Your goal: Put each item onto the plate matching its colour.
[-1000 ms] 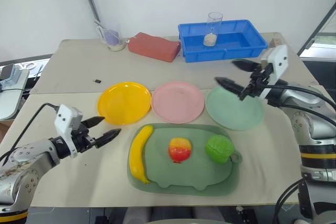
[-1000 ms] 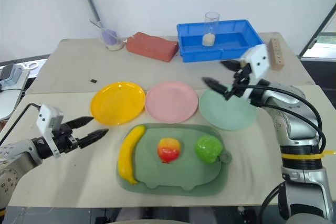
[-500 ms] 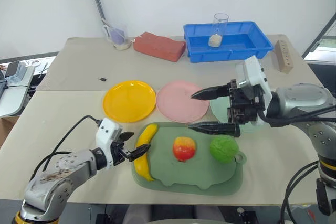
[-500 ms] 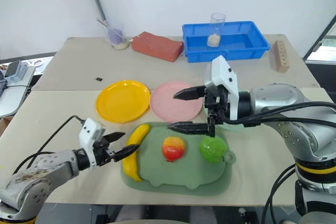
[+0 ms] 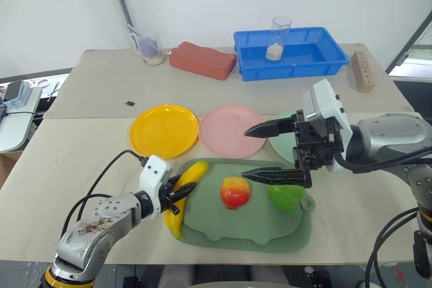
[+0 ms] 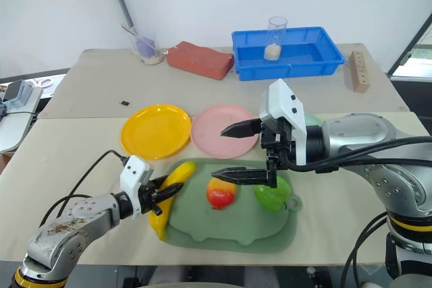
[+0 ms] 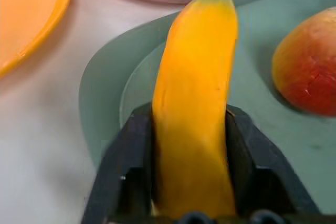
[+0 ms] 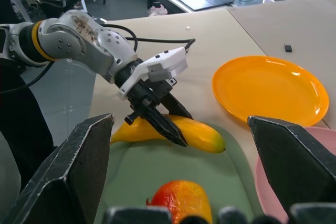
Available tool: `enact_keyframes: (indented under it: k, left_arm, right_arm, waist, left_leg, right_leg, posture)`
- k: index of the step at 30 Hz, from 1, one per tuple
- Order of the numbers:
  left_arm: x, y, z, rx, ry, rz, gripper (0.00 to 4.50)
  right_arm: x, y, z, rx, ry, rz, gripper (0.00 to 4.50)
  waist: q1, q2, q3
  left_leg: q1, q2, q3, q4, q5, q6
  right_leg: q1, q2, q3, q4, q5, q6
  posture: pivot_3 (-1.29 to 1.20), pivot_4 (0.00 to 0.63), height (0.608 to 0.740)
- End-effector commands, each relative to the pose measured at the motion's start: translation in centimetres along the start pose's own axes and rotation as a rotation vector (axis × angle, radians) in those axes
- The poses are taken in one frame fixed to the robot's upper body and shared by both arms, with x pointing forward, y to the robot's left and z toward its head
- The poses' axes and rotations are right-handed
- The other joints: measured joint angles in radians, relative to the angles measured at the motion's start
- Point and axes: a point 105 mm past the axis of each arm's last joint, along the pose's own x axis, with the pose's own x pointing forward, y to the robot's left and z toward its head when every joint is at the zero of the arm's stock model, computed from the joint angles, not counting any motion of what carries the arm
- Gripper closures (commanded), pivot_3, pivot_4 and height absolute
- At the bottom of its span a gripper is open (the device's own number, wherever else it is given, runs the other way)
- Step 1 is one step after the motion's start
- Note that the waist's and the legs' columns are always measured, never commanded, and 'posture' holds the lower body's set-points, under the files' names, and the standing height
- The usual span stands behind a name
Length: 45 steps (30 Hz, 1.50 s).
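Observation:
Next, my left gripper sets the banana down on the yellow plate (image 5: 165, 121), toward the side that faces the red brick. The banana still lies on the dull-green tray.
A long yellow banana (image 5: 183, 189) lies on the left edge of the dull-green tray (image 5: 236, 231), and my left gripper (image 5: 177, 194) is shut on its middle; the black fingers (image 7: 137, 150) press both of its sides. On the tray also sit the red-and-yellow fruit (image 5: 234, 192) and the bumpy green fruit (image 5: 287, 195). Behind the tray stand the yellow plate (image 5: 164, 131), the pink plate (image 5: 228, 129) and the mint green plate (image 5: 282, 145), which my right arm partly hides. My right gripper (image 5: 245, 154) hangs open above the tray, pointing left, with nothing between its fingers.
At the back of the table are a red brick (image 5: 202, 60), a blue bin (image 5: 314, 55) holding a glass (image 5: 279, 37), a cup (image 5: 150, 48) and a wooden block (image 5: 361, 71). A small black piece (image 5: 129, 104) lies left of the yellow plate.
My left gripper moved right to the banana and shut on it. My right gripper swung from above the mint green plate to above the tray and stays open.

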Motion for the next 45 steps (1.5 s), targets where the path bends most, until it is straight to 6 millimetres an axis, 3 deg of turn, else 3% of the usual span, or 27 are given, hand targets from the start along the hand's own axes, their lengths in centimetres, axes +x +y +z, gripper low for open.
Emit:
enact_keyframes:
  k: [1,4,11,14,18,23,28,29,35,42,45]
  left_arm:
    - [-0.4,0.6,0.2,-0.011,-0.005,0.031,3.25]
    - [-1.4,2.8,0.3,-0.009,0.003,0.104,3.25]
    - [-4.0,9.3,4.9,0.074,-0.103,0.145,3.25]
    - [-3.0,11.8,7.4,0.133,-0.144,0.170,3.25]
    - [0.0,14.3,10.2,0.232,-0.172,0.179,3.25]
    - [4.4,14.7,10.6,0.282,-0.148,0.156,3.25]
    - [6.4,15.1,10.6,0.306,-0.141,0.177,3.25]
    - [6.5,15.0,10.8,0.302,-0.150,0.166,2.75]
    - [5.7,14.9,11.8,0.308,-0.180,0.126,0.10]
    - [2.7,13.8,15.7,0.394,-0.232,0.059,0.04]
    - [1.5,10.9,18.0,0.489,-0.258,-0.069,0.04]
  right_arm:
    - [-0.3,0.2,0.9,-0.040,-0.018,-0.016,0.00]
    - [-0.3,0.0,1.0,-0.039,-0.025,-0.021,0.00]
    - [0.2,-1.5,1.7,-0.034,-0.087,-0.051,0.00]
    - [0.9,-2.4,2.2,-0.060,-0.116,-0.084,0.00]
    - [2.5,-3.6,2.9,-0.091,-0.138,-0.130,0.00]
    - [4.2,-4.4,2.4,-0.090,-0.110,-0.182,0.00]
    - [4.4,-4.6,1.9,-0.102,-0.083,-0.211,0.00]
    - [4.3,-4.7,1.9,-0.103,-0.083,-0.221,0.00]
    - [3.4,-4.9,1.8,-0.109,-0.074,-0.265,0.00]
    - [2.0,-5.2,1.5,-0.105,-0.057,-0.305,0.00]
    - [0.7,-5.1,0.5,-0.098,-0.017,-0.313,0.00]
  waist:
    - [0.000,0.000,0.000]
    - [-0.001,0.000,0.000]
    - [0.001,-0.001,0.000]
    - [0.004,0.000,0.000]
    - [0.004,0.000,-0.001]
    - [0.002,0.001,-0.005]
    - [-0.002,0.001,-0.005]
    - [-0.004,0.001,-0.005]
    - [-0.006,0.002,-0.006]
    - [-0.006,0.002,-0.006]
    - [-0.001,0.002,-0.005]
  left_leg:
    - [0.000,0.000,0.000,0.000,0.000,0.000]
    - [0.000,0.000,0.000,0.001,0.000,0.000]
    - [-0.001,0.000,-0.001,0.000,0.000,0.000]
    - [-0.002,0.000,-0.001,-0.001,0.000,0.000]
    - [-0.005,0.000,0.000,-0.003,0.000,0.000]
    - [-0.004,0.000,-0.001,-0.003,0.001,0.001]
    - [-0.005,0.003,-0.010,-0.004,0.006,0.010]
    - [-0.004,0.003,-0.013,-0.004,0.006,0.010]
    - [-0.003,0.003,-0.020,-0.005,0.006,0.010]
    - [-0.004,0.002,-0.021,-0.005,0.005,0.008]
    - [-0.005,0.002,-0.021,-0.005,0.004,0.006]
  right_leg:
    - [0.000,0.000,0.000,0.000,0.000,0.000]
    - [0.000,0.000,0.000,0.000,0.000,0.000]
    - [-0.004,0.000,-0.001,0.001,0.000,0.000]
    - [-0.005,-0.001,-0.001,0.000,0.000,0.000]
    - [-0.007,0.000,-0.001,0.000,0.001,0.000]
    - [-0.006,0.003,-0.001,0.003,0.012,0.012]
    - [-0.008,0.015,0.004,0.004,0.013,0.014]
    - [-0.008,0.017,0.005,0.005,0.013,0.014]
    - [-0.011,0.020,0.004,0.007,0.014,0.013]
    - [-0.011,0.020,0.004,0.007,0.016,0.010]
    - [-0.011,0.019,0.003,0.007,0.016,0.010]
  posture:
    - [0.00,0.150,0.740]
    - [0.00,0.150,0.740]
    - [0.00,0.150,0.740]
    - [0.00,0.150,0.740]
    - [0.00,0.150,0.740]
    - [0.00,0.150,0.740]
    - [0.00,0.150,0.740]
    - [0.00,0.150,0.740]
    - [0.00,0.150,0.740]
    - [0.00,0.150,0.740]
    - [0.00,0.150,0.740]
